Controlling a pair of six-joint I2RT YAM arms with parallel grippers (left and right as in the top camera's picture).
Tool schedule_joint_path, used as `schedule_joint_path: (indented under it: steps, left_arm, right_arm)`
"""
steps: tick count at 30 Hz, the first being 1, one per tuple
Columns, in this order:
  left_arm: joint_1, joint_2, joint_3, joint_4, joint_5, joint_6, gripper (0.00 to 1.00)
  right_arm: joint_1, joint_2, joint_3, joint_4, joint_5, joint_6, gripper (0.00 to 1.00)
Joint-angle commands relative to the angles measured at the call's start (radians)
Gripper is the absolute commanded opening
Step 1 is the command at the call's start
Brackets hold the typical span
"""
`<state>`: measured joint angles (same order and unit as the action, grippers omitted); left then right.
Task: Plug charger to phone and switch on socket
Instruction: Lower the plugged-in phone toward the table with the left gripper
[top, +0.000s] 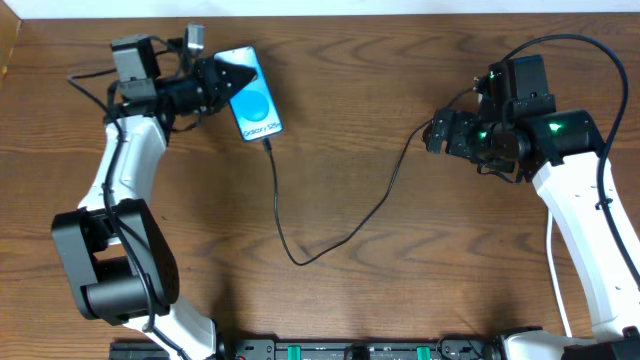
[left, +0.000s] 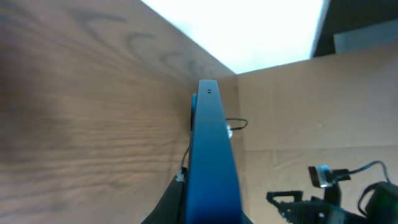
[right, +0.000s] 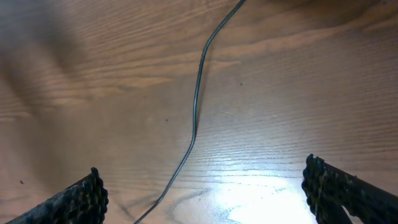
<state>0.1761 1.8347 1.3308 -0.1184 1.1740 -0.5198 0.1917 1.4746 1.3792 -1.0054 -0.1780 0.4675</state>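
Note:
Next, my left gripper sets the phone down on the bare wood (top: 344, 175) near the middle of the table.
The phone (top: 256, 98) has a bright blue screen and is held tilted above the back left of the table. My left gripper (top: 230, 77) is shut on its upper end. In the left wrist view the phone (left: 211, 149) shows edge-on, with a black finger (left: 176, 200) pressed to its side. The charger (top: 283, 215), a thin black cable, is plugged into the phone's lower end. It loops forward, then runs back towards my right gripper (top: 436, 134). That gripper (right: 202, 173) is open high above the table, with the charger (right: 196, 106) lying well below its fingers, untouched. The socket is out of view.
The wooden table (top: 400, 280) ends at a pale strip along the back. The arms' bases (top: 350, 350) stand at its front edge. My right arm's own thick black cable (top: 590, 45) arcs over the back right.

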Motion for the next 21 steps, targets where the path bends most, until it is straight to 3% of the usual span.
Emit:
schedule_joint_path:
  steps: [1,11,21]
  left_arm:
    - [-0.010,-0.011,0.014,-0.061,0.018,0.125,0.07]
    - [-0.086,-0.008,0.014,-0.319,-0.172,0.330,0.08]
    - [-0.221,0.040,0.014,-0.337,-0.203,0.330,0.08]
  right_arm:
    - [0.012,-0.010,0.008,0.007,0.014,-0.013,0.99]
    - [0.033,-0.010,0.008,0.011,0.011,-0.013,0.99]
    - [0.033,-0.010,0.008,0.010,0.011,-0.013,0.99]
